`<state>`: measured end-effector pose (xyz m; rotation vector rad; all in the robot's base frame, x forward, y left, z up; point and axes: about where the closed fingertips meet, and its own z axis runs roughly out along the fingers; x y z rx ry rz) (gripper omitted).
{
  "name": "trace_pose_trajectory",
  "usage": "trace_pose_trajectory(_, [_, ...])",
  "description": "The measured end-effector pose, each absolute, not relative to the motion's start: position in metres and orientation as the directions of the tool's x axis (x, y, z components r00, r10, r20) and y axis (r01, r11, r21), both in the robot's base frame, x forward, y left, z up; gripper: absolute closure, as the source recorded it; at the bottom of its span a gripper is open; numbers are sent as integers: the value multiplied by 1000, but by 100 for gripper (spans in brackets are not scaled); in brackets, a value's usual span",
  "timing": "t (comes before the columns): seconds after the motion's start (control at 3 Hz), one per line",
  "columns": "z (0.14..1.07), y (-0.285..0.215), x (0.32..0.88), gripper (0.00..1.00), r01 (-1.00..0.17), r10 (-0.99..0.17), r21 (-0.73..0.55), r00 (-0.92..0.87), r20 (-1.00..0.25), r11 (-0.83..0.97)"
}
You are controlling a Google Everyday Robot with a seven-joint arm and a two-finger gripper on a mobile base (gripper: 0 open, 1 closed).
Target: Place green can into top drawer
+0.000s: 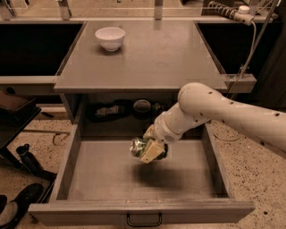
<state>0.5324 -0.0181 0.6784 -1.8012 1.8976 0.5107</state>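
Observation:
The green can, held a little above the drawer floor, will go on the middle of the drawer's bottom (138,163), straight behind the dark handle.
The top drawer (89,179) is pulled wide open, a shallow grey metal tray with a flat floor and a small dark handle (144,220) on its front panel. My gripper (149,147) reaches in from the right on a white arm and hangs over the middle of the drawer floor. It is shut on the green can (139,146), which lies sideways with its silver round end facing left. The can is held a little above the floor, with its shadow on the floor below and to the right.
A white bowl (110,38) stands on the grey table top (156,58) at the back left. Dark items (107,110) lie in the recess behind the drawer. A cable and power strip (232,13) run at the back right. Dark shoes (18,205) lie on the floor at left.

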Motion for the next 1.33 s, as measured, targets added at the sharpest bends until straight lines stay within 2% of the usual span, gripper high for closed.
trace_pose_trajectory(1.0, [616,15,517,100,-998,-791,46,0,-612,-35])
trace_pose_trajectory(1.33, [618,15,517,81,-998,-791,47,0,-612,-36])
